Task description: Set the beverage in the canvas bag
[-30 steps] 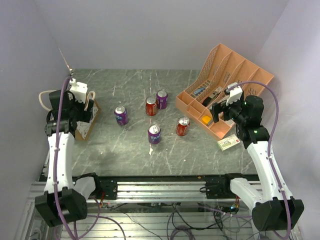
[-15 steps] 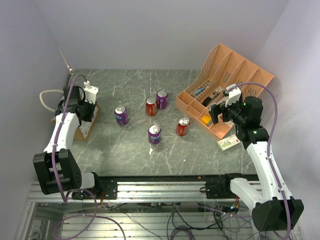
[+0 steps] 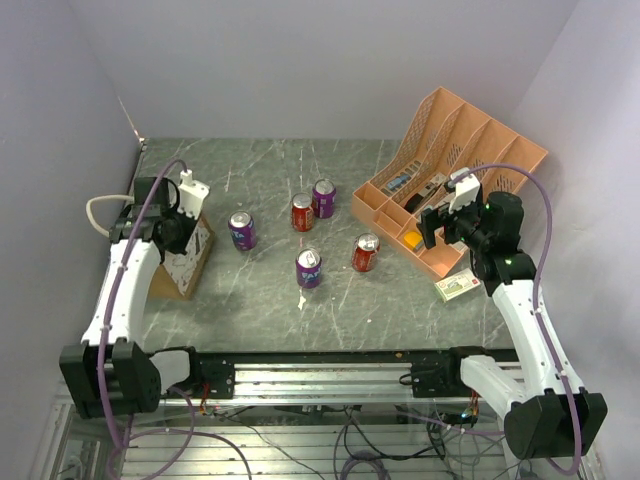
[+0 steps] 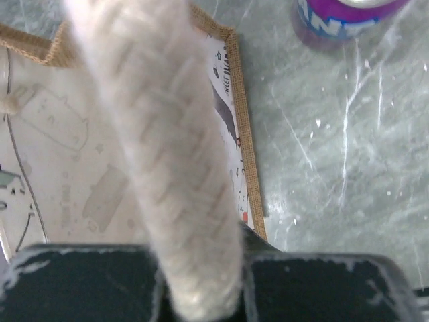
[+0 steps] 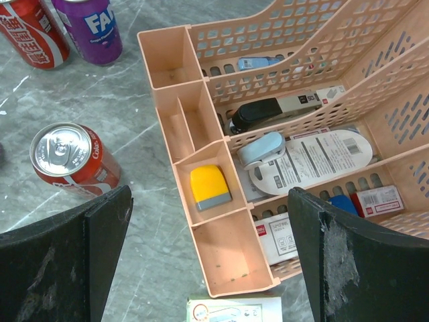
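Next, I set the canvas bag down with my left gripper on the bare table (image 3: 252,287) (image 4: 401,153) beside the frontmost purple can.
The canvas bag (image 3: 186,264) sits at the table's left edge, brown with a white patterned panel (image 4: 60,201). My left gripper (image 3: 188,212) is over it, shut on its cream rope handle (image 4: 161,147), which runs up between the fingers. The other rope handle (image 3: 100,207) loops out to the left. Several beverage cans stand mid-table: a purple one (image 3: 241,230) nearest the bag, a red (image 3: 302,212) and purple (image 3: 324,198) pair, a purple one (image 3: 309,268) and a red one (image 3: 365,252). My right gripper (image 3: 432,225) hangs open and empty over the orange organizer's front edge.
The orange plastic file organizer (image 3: 450,170) stands at the back right, holding a stapler, a yellow block (image 5: 209,188) and other office bits. A small white box (image 3: 457,285) lies in front of it. Walls close in on the left, back and right.
My left gripper has shut on the rope handle and moved right and nearer, shifting the bag with it. The right arm has not moved.
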Tool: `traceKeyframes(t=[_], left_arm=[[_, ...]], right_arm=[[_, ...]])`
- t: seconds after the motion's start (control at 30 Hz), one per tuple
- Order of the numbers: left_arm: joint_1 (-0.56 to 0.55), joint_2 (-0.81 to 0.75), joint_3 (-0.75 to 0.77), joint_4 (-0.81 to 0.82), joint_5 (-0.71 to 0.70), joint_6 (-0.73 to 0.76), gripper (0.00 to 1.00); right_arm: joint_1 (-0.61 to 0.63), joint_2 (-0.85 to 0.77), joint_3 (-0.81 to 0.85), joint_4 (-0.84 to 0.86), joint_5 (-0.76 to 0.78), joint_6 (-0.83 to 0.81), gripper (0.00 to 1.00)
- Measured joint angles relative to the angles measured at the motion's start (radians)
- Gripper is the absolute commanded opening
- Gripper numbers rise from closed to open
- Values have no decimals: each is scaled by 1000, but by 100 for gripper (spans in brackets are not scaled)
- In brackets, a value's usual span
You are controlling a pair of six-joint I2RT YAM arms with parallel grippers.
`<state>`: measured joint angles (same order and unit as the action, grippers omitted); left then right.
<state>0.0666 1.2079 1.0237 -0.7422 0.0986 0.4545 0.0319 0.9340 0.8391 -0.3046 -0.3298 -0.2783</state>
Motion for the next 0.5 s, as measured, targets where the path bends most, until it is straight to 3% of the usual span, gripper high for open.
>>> traceKeyframes(t=[0.27, 0.5], left_arm=[[0, -163, -11, -202, 14, 155, 7], [-1, -256, -65, -378, 50, 404, 7]], right_arm=[[0, 13, 0, 0, -3, -5, 100], [0, 12, -8, 0, -4, -7, 100]])
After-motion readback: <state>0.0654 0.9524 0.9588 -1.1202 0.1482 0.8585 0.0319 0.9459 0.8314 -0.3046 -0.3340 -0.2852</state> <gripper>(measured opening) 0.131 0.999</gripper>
